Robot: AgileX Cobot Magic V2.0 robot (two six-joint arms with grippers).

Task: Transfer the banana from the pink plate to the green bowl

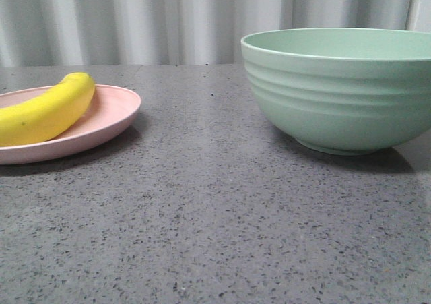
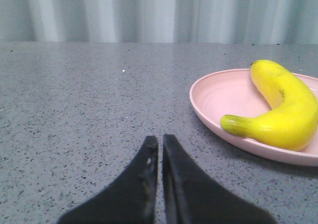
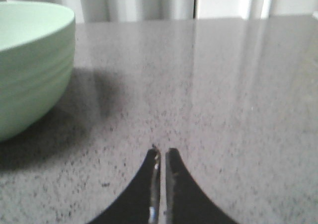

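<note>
The robot's left gripper will next move to the yellow banana's middle (image 1: 37, 116) (image 2: 297, 113) on the pink plate and close there, so that both ends stay sticking out.
The yellow banana (image 1: 47, 110) lies on the pink plate (image 1: 114, 115) at the left of the grey table. It also shows in the left wrist view (image 2: 283, 110), on the plate (image 2: 218, 100). The mint-green bowl (image 1: 343, 88) stands at the right, empty as far as I can see; the right wrist view shows its side (image 3: 30, 65). My left gripper (image 2: 160, 139) is shut and empty, low over the table, a short way from the plate's rim. My right gripper (image 3: 163, 152) is shut and empty, beside the bowl. Neither gripper shows in the front view.
The speckled grey tabletop (image 1: 202, 203) stretches between plate and bowl. A pale pleated curtain (image 1: 168, 21) hangs behind the table's far edge.
</note>
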